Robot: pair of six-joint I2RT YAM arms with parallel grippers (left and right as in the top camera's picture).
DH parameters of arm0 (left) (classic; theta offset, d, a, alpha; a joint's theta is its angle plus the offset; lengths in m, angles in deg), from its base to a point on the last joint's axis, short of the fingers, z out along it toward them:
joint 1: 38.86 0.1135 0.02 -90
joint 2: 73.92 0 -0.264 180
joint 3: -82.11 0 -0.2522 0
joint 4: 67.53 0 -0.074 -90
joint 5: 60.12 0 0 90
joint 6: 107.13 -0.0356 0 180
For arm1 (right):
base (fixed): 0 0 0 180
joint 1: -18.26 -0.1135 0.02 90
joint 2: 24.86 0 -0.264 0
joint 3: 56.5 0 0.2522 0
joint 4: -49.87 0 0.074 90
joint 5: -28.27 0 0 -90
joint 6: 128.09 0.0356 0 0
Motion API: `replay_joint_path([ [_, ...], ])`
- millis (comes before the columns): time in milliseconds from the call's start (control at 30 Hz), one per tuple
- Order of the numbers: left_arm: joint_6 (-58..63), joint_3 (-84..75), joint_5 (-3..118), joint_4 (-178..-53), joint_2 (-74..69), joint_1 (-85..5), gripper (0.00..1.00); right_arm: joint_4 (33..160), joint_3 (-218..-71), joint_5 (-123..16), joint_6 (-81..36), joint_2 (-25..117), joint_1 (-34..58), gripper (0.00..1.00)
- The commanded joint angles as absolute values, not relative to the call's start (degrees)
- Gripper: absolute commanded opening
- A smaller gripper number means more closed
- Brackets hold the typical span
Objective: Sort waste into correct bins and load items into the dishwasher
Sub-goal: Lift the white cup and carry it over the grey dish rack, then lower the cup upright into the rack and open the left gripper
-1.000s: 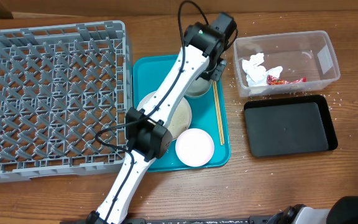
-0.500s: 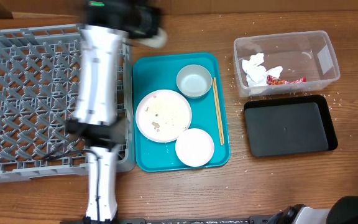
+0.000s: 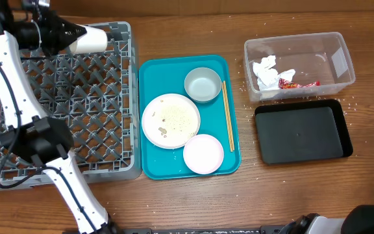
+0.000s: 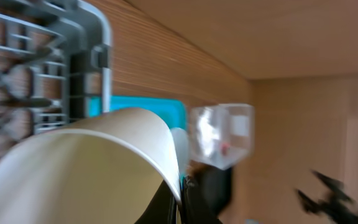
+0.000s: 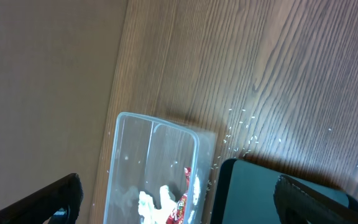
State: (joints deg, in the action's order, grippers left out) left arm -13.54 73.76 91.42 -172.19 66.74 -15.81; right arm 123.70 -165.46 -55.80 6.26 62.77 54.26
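My left gripper needs to release the small white cup on the grey dish rack's wires, inside the far tray-side corner (image 3: 91,59).
My left gripper (image 3: 69,35) is shut on the rim of the small white cup (image 3: 89,39) and holds it on its side over the far edge of the grey dish rack (image 3: 63,104). In the left wrist view the cup (image 4: 86,168) fills the lower left part, its rim pinched between the fingers (image 4: 166,208). The grey bowl (image 3: 202,84), white plate (image 3: 170,120), pinkish dish (image 3: 203,154) and chopsticks (image 3: 227,116) lie on the teal tray (image 3: 149,71). My right gripper (image 5: 182,202) is open, off to the right of the clear tub (image 5: 148,168) and black tray (image 5: 253,193).
The clear tub (image 3: 343,55) holds white napkins (image 3: 265,70) and a red wrapper (image 3: 299,83). The black tray (image 3: 302,133) lies in front of it. Rice grains (image 3: 244,81) are scattered on the wood around both bins.
My left arm has swung from the teal tray's far end across to the rack's far edge, carrying the white cup with it. The bowl, partly hidden before, shows on the tray.
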Motion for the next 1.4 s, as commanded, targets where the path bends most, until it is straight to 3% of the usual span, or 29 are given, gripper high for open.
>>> replay_joint_path([
  [0,-18.44,68.71,103.92,-169.78,67.68,-13.45,0.04,123.59,-166.71,-56.34,6.53,61.09,54.33,1.0],
  [367,-21.45,59.4,103.51,-165.17,68.1,-7.76,0.04,123.59,-166.71,-56.34,6.53,61.09,54.33,1.0],
  [600,-20.8,48.95,112.25,-156.41,68.16,-8.16,0.04,123.59,-166.71,-56.34,6.53,61.09,54.33,1.0],
  [1367,-18.19,37.32,115.46,-143.1,68.16,-8.9,0.05,123.59,-166.71,-56.34,6.53,61.09,54.33,1.0],
])
